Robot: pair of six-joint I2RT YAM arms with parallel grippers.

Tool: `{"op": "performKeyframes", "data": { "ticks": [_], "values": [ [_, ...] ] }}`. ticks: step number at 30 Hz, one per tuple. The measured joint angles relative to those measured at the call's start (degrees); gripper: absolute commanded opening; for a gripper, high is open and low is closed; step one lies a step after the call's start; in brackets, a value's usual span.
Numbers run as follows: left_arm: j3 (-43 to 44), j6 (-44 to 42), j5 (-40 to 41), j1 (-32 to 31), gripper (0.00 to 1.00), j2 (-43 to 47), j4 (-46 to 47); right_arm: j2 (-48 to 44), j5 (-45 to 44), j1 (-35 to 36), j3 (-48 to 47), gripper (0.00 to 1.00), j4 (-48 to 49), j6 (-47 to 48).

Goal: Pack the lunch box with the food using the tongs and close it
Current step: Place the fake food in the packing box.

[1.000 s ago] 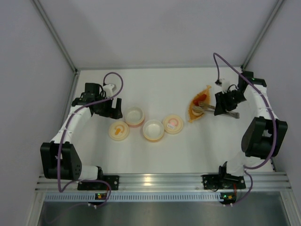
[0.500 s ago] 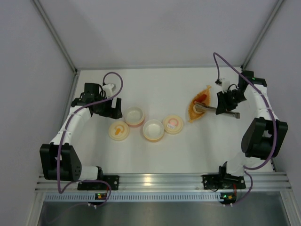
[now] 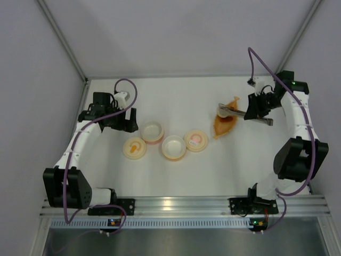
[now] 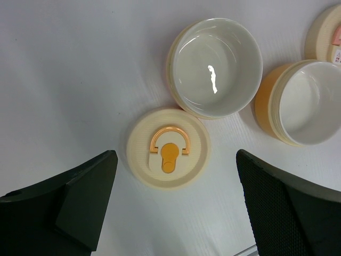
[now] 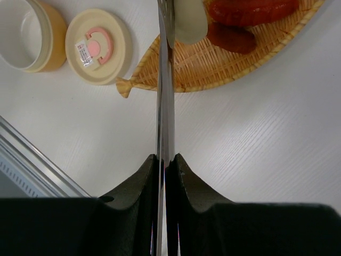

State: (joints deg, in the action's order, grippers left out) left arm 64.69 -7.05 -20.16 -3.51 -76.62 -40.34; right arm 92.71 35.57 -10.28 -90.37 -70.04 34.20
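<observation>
Next, my right gripper releases the pale beige ball of food, now against the tongs' tip, inside the white-lined bowl (image 3: 152, 130) touching the orange-handled lid.
My right gripper (image 3: 255, 110) (image 5: 166, 158) is shut on the silver tongs (image 3: 237, 111) (image 5: 165, 90), which reach left over the far end of the orange leaf-shaped dish (image 3: 222, 124) (image 5: 213, 66). A pale beige ball (image 5: 191, 21) of food sits against the tongs' tip; I cannot tell if it is clamped. Red-orange food (image 5: 250, 9) lies in the dish. The lunch box stands in parts: two open bowls (image 3: 152, 132) (image 3: 173, 147) and two lids (image 3: 134, 148) (image 3: 196, 140). My left gripper (image 3: 123, 120) (image 4: 176, 176) hangs open above the orange-handled lid (image 4: 168, 154), holding nothing.
In the left wrist view a white-lined bowl (image 4: 216, 66) touches that lid, and an orange-walled bowl (image 4: 309, 101) stands to its right. The pink-handled lid (image 5: 98, 45) lies beside the dish's stem. The metal rail (image 3: 181, 205) runs along the near edge.
My right gripper has closed on the tongs, squeezing them, and carried them up and toward the back; their tip went from the dish's middle to its far end. The left arm barely shifted.
</observation>
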Motion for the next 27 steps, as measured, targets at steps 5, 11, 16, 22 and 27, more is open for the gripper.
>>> {"op": "performKeyframes", "data": {
  "ticks": [5,11,16,22,27],
  "values": [
    [0.1,0.2,0.0,0.0,0.98,0.0,0.0,-0.2,0.7,0.0,0.0,0.00,-0.4,0.0],
    [0.2,1.0,-0.3,0.0,0.98,0.0,0.0,-1.5,2.7,0.0,0.0,0.00,-1.4,0.0],
    [0.9,1.7,-0.6,0.0,0.98,0.0,-0.1,-2.3,5.0,0.8,0.5,0.00,-1.7,-0.5],
    [2.9,4.0,-7.0,7.5,0.98,-1.0,-0.5,-2.3,7.3,7.5,1.2,0.00,-1.2,-3.4],
    [6.8,5.7,-14.7,18.5,0.98,-5.5,-1.0,-1.7,9.6,16.5,1.2,0.00,0.7,-6.9]
  ]
}}
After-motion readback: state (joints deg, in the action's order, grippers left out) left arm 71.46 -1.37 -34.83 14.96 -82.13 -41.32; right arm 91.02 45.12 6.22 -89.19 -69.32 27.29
